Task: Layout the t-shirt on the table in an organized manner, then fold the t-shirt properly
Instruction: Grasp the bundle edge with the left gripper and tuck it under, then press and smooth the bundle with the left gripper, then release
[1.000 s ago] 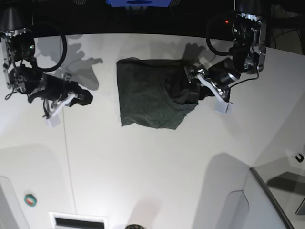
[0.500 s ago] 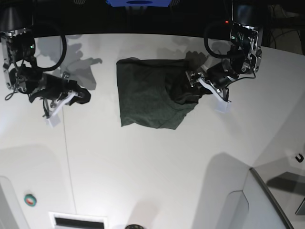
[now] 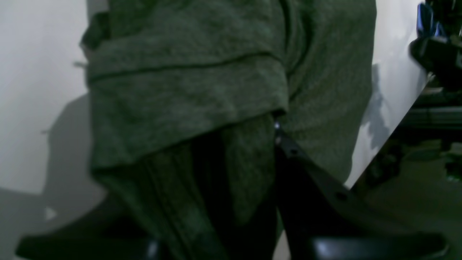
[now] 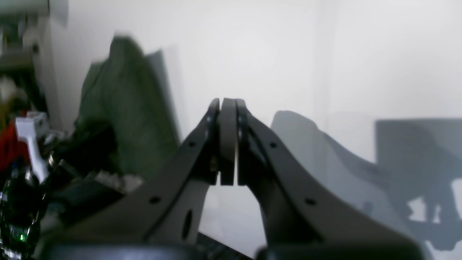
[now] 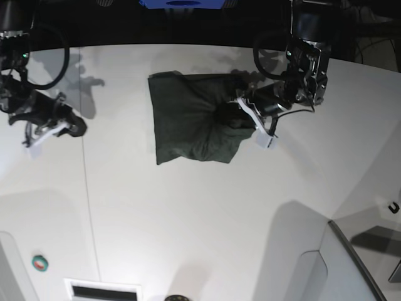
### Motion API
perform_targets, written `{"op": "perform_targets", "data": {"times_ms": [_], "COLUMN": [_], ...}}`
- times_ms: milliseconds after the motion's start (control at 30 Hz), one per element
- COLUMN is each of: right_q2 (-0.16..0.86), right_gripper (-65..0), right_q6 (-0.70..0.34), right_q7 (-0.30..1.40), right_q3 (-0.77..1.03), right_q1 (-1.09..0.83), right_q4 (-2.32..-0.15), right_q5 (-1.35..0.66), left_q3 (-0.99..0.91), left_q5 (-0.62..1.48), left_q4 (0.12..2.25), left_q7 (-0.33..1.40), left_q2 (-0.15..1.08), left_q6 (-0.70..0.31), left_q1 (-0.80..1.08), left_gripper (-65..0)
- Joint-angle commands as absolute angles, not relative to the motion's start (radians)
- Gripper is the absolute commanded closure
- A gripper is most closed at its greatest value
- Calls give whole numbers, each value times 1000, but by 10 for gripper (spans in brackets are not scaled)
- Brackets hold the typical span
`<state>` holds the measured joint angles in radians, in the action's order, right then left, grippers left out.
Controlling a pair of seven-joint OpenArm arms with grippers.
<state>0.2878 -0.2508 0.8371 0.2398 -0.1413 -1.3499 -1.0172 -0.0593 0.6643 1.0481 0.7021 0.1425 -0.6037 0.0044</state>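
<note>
Next, my left gripper will let go of the gathered cloth by the middle of the dark green t-shirt's far edge [image 5: 189, 160].
The dark green t-shirt [image 5: 191, 119] lies bunched on the white table [image 5: 188, 219], its right side gathered into folds. My left gripper [image 5: 240, 113] is shut on that gathered right side. In the left wrist view the t-shirt [image 3: 187, 94] fills the frame and hangs between the black fingers [image 3: 310, 180], hiding the tips. My right gripper [image 5: 74, 127] is shut and empty, low over the table at far left, well clear of the shirt. In the right wrist view its pads [image 4: 227, 137] meet with nothing between them, and the t-shirt [image 4: 126, 112] lies far off to the left.
A thin dark seam [image 5: 88, 207] runs down the table's left part. A grey angled panel [image 5: 354, 263] sits at the near right corner. A green round button [image 5: 39, 263] and a vent slot [image 5: 103, 291] are at the near left edge.
My left gripper has moved down and a little left and closed on the shirt's right side, sliding the whole shirt slightly left. My right arm has swung left, away from the shirt.
</note>
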Motion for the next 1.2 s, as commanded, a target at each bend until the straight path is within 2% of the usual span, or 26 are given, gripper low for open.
{"op": "perform_targets", "data": {"times_ms": [0, 233, 467, 667, 800, 1000, 1167], "right_q2": [305, 306, 306, 303, 300, 298, 298], "right_gripper": [-6, -8, -8, -8, -8, -8, -8], "right_q6": [-269, -269, -269, -269, -269, -269, -269], "right_q7": [826, 826, 826, 826, 826, 825, 820], "right_q3": [274, 395, 400, 401, 401, 401, 403], "right_q1": [-140, -193, -203, -202, -199, -197, -199], "right_q4": [-1368, -1369, -1371, -1372, -1372, -1372, -1372], "right_q5": [-1036, -1036, -1036, -1041, -1043, -1043, -1043], "left_q3": [-64, 71, 541, 845, 957, 969, 970], "left_q5": [624, 624, 624, 613, 470, 220, 151], "left_q4": [1056, 1064, 1110, 1182, 1211, 1253, 1247], "left_q7": [708, 831, 901, 897, 894, 894, 898], "left_q2": [171, 262, 394, 478, 461, 343, 249], "left_q6": [-568, -568, -568, -568, -568, -573, -575], "left_q1": [-19, -150, -335, -483, -544, -542, -549], "left_gripper": [0, 0, 0, 0, 0, 0, 0]}}
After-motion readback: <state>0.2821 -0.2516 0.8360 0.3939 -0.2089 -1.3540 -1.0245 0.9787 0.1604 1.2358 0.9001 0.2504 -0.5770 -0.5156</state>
